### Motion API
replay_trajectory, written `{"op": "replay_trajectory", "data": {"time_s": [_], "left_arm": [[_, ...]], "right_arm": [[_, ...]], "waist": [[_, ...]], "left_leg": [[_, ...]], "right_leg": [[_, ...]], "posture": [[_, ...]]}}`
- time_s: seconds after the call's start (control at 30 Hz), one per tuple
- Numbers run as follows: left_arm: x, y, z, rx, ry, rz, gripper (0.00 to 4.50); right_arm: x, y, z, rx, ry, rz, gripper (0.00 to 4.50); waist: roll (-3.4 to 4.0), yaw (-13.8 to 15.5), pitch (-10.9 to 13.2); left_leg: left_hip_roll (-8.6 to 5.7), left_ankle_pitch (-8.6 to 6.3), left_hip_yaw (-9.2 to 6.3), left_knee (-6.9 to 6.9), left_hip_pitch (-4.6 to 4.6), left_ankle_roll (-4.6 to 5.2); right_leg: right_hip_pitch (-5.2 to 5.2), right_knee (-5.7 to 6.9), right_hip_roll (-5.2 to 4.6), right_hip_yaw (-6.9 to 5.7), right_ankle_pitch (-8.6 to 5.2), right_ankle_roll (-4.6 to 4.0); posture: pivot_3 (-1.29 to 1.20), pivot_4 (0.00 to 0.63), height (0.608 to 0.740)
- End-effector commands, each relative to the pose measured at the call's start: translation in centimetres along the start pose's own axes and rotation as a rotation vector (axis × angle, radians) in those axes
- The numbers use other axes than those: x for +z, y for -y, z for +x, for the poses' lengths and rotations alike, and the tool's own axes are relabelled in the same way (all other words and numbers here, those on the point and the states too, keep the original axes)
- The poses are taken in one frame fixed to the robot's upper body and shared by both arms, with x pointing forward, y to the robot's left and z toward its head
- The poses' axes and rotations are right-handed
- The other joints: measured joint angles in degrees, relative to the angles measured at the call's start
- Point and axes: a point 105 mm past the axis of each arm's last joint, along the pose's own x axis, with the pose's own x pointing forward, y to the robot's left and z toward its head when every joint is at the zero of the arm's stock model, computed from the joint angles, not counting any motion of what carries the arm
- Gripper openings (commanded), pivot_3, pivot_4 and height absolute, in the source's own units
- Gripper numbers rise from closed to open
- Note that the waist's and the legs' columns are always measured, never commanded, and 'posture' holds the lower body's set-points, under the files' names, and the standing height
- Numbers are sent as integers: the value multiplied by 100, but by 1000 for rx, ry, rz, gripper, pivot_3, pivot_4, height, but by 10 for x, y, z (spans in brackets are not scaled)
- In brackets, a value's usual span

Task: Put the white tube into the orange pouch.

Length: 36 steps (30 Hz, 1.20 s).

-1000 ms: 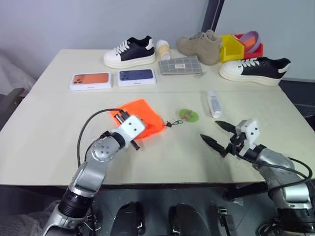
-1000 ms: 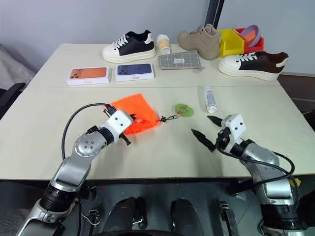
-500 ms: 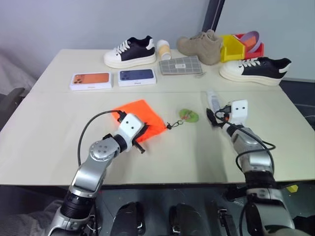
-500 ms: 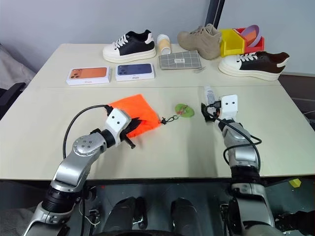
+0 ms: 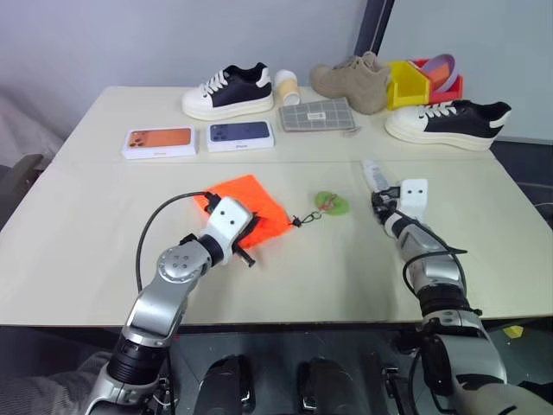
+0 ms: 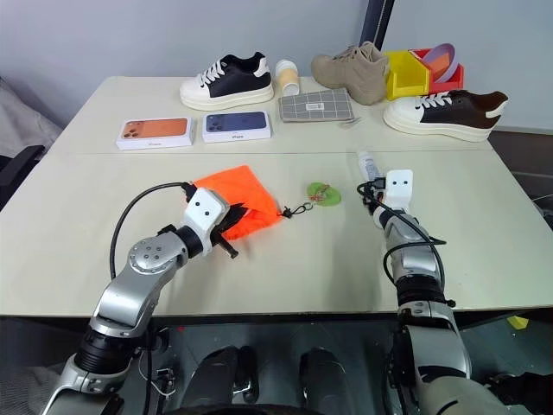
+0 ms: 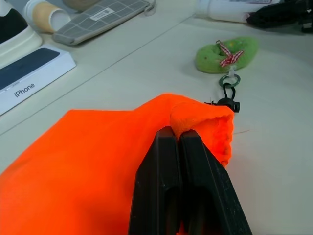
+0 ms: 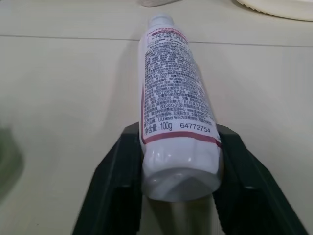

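My right gripper is to let go of the white tube, which lies on the table now, in the orange pouch's near opening point(image 5: 272, 242), next to my left gripper's fingers.
The white tube point(image 5: 374, 175) lies on the table at the right, cap pointing away from me. My right gripper point(image 5: 381, 204) has a finger pressed on each side of its near flat end point(image 8: 178, 129), shut on it. The orange pouch point(image 5: 259, 203) lies at centre left, its black cord running out to the round green tag point(image 5: 330, 202). On the pouch's near side, my left gripper point(image 7: 177, 134) is shut, pinching a fold of orange fabric at the mouth.
Two phone boxes point(image 5: 158, 142) point(image 5: 240, 136) lie behind the pouch. Along the far edge stand a black-and-white sneaker point(image 5: 226, 91), a cream cup point(image 5: 286, 86), a grey case point(image 5: 317, 115), a tan shoe point(image 5: 352, 82), coloured bins point(image 5: 406, 84) and another sneaker point(image 5: 448, 121).
My right gripper has travelled forward from the near right to the tube, and its wide-open fingers have closed on the tube's near end. The left gripper has kept hold of the pouch.
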Motion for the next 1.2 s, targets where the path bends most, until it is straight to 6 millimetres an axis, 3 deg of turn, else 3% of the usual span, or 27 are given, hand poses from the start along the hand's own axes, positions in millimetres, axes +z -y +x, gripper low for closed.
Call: {"op": "replay_trajectory", "data": {"time_s": [0.03,0.17,0.27,0.33,0.43,0.5,0.67,0.9,1.2], "left_arm": [[16,-3,-4,11,59,16,0],[16,-3,-4,6,64,-2,0],[18,-4,-4,3,70,-15,0],[19,-5,-4,1,73,-24,0],[22,-6,-2,-10,81,-38,0],[23,-6,-1,-18,82,-41,0],[26,-3,0,-39,90,-38,0],[31,0,1,-56,101,-34,0],[37,19,-3,-161,125,-33,0]], "right_arm": [[26,-2,-1,20,99,-37,1253],[50,-8,-19,118,205,-102,1253],[62,-26,-49,327,253,-142,1253],[60,-41,-72,478,235,-165,1253],[42,-73,-130,808,93,-133,1253],[34,-86,-148,903,27,-105,1253],[24,-108,-158,978,-32,-62,1253],[17,-128,-152,1010,-30,-36,1253],[15,-147,-123,906,8,-52,1253]], "waist": [[0,-2,0],[3,12,2],[8,36,5],[8,23,4],[10,58,3],[8,21,4],[8,15,4],[6,43,4],[6,31,4]], "left_leg": [[0,0,0,0,0,0],[0,0,0,-2,-1,0],[-1,-1,0,-3,-2,0],[0,-2,-3,-4,-1,0],[0,-14,-11,-6,-2,20],[2,-23,-20,-7,2,33],[3,-25,-20,5,5,36],[-2,-36,-17,6,-8,55],[-2,-36,-15,6,-8,55]], "right_leg": [[0,0,0,0,0,0],[-2,0,-2,0,0,1],[-2,-1,-4,0,-1,2],[-1,-2,-4,0,-3,4],[1,-4,-6,-2,-3,2],[10,-9,-3,-6,-5,3],[8,-10,-3,-4,-8,-27],[8,-32,-8,-3,-8,-26],[7,-33,-7,-4,-2,-14]], "posture": [[0,150,740],[0,150,740],[0,150,740],[0,150,740],[0,150,740],[0,150,740],[0,150,740],[0,150,740],[0,150,740]]}}
